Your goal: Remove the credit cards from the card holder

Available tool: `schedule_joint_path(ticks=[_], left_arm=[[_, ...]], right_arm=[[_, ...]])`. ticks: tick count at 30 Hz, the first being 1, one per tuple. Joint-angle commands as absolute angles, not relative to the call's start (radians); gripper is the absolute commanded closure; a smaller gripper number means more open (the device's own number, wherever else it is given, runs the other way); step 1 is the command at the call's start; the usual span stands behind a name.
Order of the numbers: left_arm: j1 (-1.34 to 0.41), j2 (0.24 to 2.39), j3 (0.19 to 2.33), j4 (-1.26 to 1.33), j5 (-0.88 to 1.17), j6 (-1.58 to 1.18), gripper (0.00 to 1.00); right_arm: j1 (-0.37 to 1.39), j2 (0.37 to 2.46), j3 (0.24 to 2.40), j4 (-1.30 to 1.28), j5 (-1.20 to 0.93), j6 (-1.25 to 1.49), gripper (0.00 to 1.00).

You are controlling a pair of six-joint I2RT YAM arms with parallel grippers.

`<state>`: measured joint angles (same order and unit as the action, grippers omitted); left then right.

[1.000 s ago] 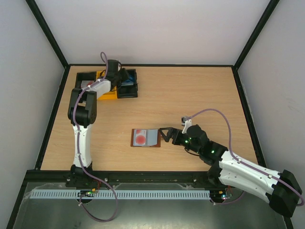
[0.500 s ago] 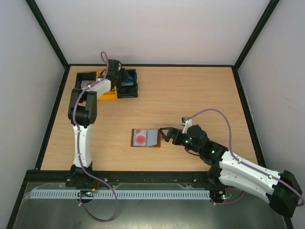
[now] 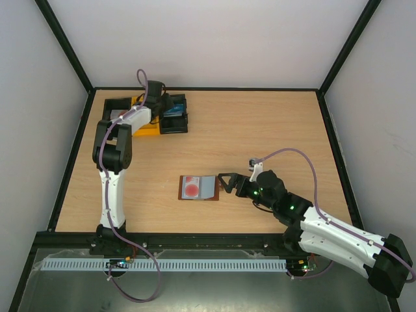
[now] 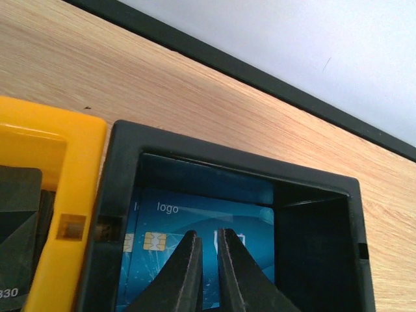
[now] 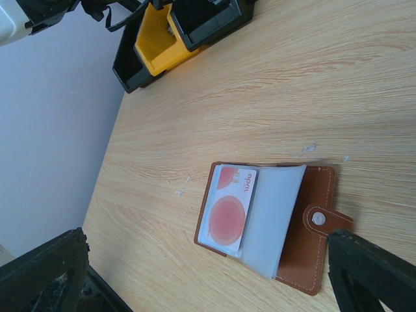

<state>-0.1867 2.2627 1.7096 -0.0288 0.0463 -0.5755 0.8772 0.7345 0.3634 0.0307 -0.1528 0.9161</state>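
Observation:
Next, I close my right gripper on the lettered long edge [image 3: 199,188] [image 5: 246,217] of the white card, next to the middle fold of the card holder.
The brown card holder [image 3: 207,189] lies open mid-table, with grey-blue pocket faces and a snap tab [image 5: 325,218]. A white card with pink-red circles [image 5: 229,208] sits in its left pocket. My right gripper [image 3: 224,183] is wide open and empty just right of the holder, and in the right wrist view [image 5: 205,260] its fingers [image 5: 45,273] straddle the holder. My left gripper [image 4: 207,260] is over the black bin [image 4: 123,169], jaws a narrow gap apart and holding nothing. A blue card [image 4: 169,224] lies flat in that bin. A black card [image 4: 16,214] lies in the yellow bin [image 4: 68,169].
The yellow bin [image 3: 146,127] and two black bins [image 3: 175,123] stand together at the table's far left corner. Black frame rails [image 3: 208,89] edge the table, with white walls behind. The wood tabletop [image 3: 273,130] stretches between the bins and the holder.
Almost nothing. My left wrist has shifted very slightly over the black bin. The right gripper stays open beside the holder.

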Motion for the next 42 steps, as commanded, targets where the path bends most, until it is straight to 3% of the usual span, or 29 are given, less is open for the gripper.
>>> schedule_joint_path(ticks=[1, 7, 14, 21, 30, 34, 42], left_arm=[[-0.184, 2.230, 1.741, -0.069, 0.017, -0.550, 0.91], [-0.186, 2.179, 1.718, -0.054, 0.035, -0.561, 0.87], [-0.192, 2.065, 1.654, -0.042, 0.090, -0.578, 0.64], [-0.199, 1.893, 1.528, -0.065, 0.146, -0.567, 0.57], [-0.207, 1.657, 1.240, -0.080, 0.206, -0.560, 0.31], [-0.223, 1.543, 1.094, -0.075, 0.250, -0.574, 0.27], [-0.298, 1.392, 0.852, -0.082, 0.361, -0.562, 0.30]], right_arm=[[0.874, 0.725, 0.367, 0.015, -0.130, 0.913, 0.02], [0.876, 0.723, 0.365, 0.012, -0.130, 0.914, 0.02], [0.876, 0.723, 0.366, 0.001, -0.131, 0.920, 0.02], [0.875, 0.717, 0.399, -0.041, -0.130, 0.922, 0.02], [0.875, 0.749, 0.378, 0.007, -0.181, 0.958, 0.00], [0.876, 0.791, 0.358, 0.087, -0.249, 0.977, 0.08], [0.877, 0.911, 0.348, 0.235, -0.327, 0.997, 0.30]])
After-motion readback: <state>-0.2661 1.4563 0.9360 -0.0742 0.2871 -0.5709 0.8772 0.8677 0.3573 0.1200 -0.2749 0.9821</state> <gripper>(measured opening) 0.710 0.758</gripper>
